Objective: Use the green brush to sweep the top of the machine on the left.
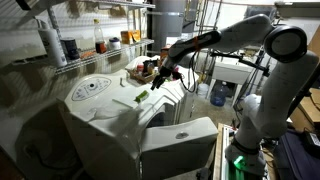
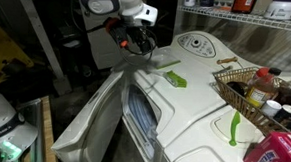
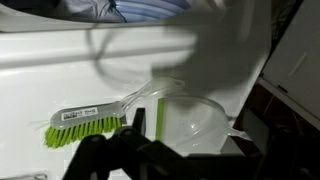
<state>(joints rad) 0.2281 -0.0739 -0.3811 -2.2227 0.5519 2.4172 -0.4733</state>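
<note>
The green brush's clear handle (image 1: pixel 135 101) (image 3: pixel 143 93) is beside the clear scoop, and my gripper will go there next and close on it.
The green brush (image 3: pixel 82 125) lies flat on the white machine's top, its green bristles to the left and its clear handle running right toward a clear plastic scoop (image 3: pixel 190 120). The brush also shows in both exterior views (image 1: pixel 142 96) (image 2: pixel 176 81). The machine (image 1: pixel 90 88) (image 2: pixel 193 41) has a broad rounded top with a circular dial marking. My gripper (image 3: pixel 195 118) (image 1: pixel 163 72) (image 2: pixel 137 43) hovers over the machine's edge, above the clear scoop and beside the brush. Its fingers are spread apart and hold nothing.
A wire basket (image 2: pixel 225 83) with bottles stands on the machine's top past the brush, with a thin green strip (image 2: pixel 234 126) in front of it. A red and blue packet (image 2: pixel 277 156) lies nearby. Shelves with jars (image 1: pixel 70 48) stand behind. A white boxy unit (image 1: pixel 180 140) sits lower in front.
</note>
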